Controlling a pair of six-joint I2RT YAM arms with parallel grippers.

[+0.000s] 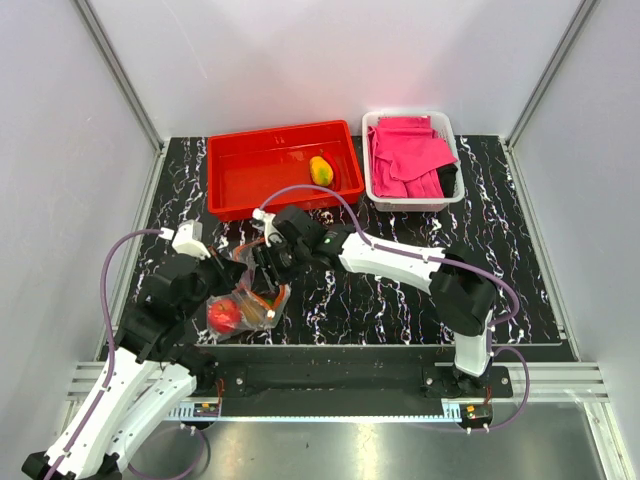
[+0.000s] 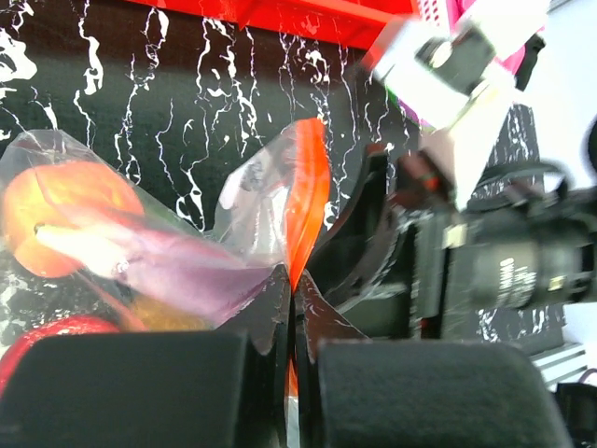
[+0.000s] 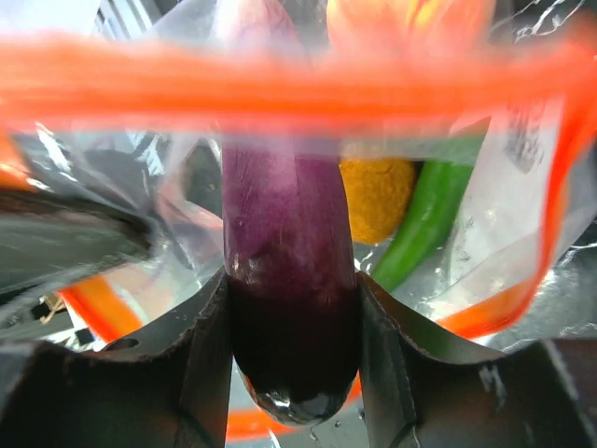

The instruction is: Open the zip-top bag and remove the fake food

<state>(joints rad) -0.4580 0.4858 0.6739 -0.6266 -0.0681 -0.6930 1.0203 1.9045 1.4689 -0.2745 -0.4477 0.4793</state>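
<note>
The robot's right gripper needs to release the purple eggplant in the red tray's end (image 1: 225,187) farthest from the white basket.
The clear zip-top bag (image 1: 245,295) lies near the table's front left, its red-orange zip strip (image 2: 306,191) standing up. My left gripper (image 2: 296,303) is shut on that strip. My right gripper (image 3: 292,308) reaches into the bag mouth and is shut on the purple eggplant (image 3: 284,224). Inside the bag I see a green chili (image 3: 424,219), a yellow-orange fruit (image 3: 378,191), an orange (image 2: 61,201) and a red round fruit (image 1: 225,315). A yellow-orange mango (image 1: 321,170) lies in the red tray.
The red plastic tray (image 1: 250,175) stands at the back centre. A white basket (image 1: 372,180) with pink cloths (image 1: 405,150) stands at the back right. Grey walls close in the black marbled table (image 1: 420,300).
</note>
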